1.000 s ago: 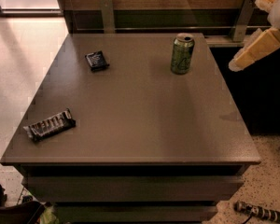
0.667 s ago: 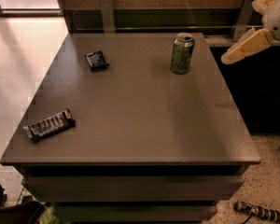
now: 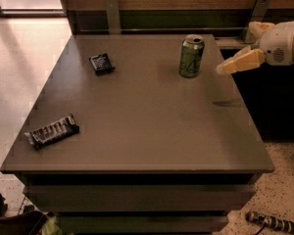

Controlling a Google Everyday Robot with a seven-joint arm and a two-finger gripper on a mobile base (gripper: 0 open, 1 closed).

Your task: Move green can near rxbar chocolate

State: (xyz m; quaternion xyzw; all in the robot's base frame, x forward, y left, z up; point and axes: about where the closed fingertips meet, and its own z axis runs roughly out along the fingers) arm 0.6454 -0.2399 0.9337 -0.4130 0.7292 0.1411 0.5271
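I need to move my gripper to the green can next and close it around the lower half of its body [image 3: 190,62], below the middle of the can.
The green can [image 3: 191,56] stands upright at the far right of the grey table [image 3: 137,116], with a silver top and pale markings. The rxbar chocolate [image 3: 52,131] lies flat near the table's front left corner, dark with white block lettering. My gripper [image 3: 224,67] comes in from the right edge of the view, pale yellow, just right of the can and apart from it, hovering over the table's right edge. It holds nothing.
A smaller squarish dark packet [image 3: 102,63] lies at the far left of the table. A wooden wall and metal posts [image 3: 112,13] stand behind the table. A dark cylindrical object [image 3: 272,222] lies on the floor at the bottom right.
My gripper has moved left and down toward the can, from beyond the table's right edge to just beside the can. The can and both bars have not moved.
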